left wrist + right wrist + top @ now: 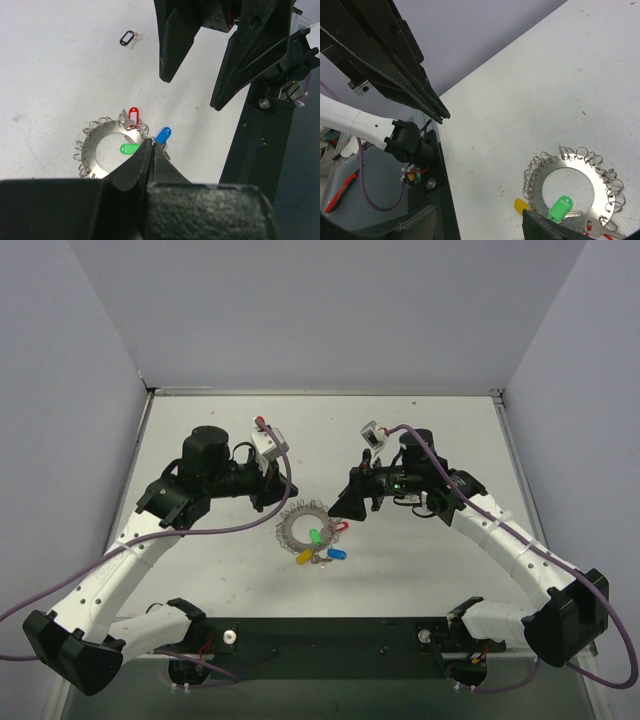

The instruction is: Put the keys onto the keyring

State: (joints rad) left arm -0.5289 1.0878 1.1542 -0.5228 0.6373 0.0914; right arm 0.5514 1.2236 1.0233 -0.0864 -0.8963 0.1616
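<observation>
Next, I move my right gripper over to the keyring's far rim (321, 509) (605, 189), the one across from the yellow key, and close it there.
The keyring (297, 524) is a flat silvery ring with wire loops round its rim, lying mid-table. Keys with green (315, 537), yellow (304, 556), blue (337, 554) and red (341, 529) heads lie on and beside it. My left gripper (152, 143) is shut with nothing seen between its fingers, hovering behind and left of the keyring (163, 135). My right gripper (475, 231) stands open and empty just right of the keyring (570, 163), near the red key (560, 207).
A lone key with a black tag (127, 38) lies on the white table further off in the left wrist view. The black base rail (330, 635) runs along the near edge. Grey walls enclose the table on three sides.
</observation>
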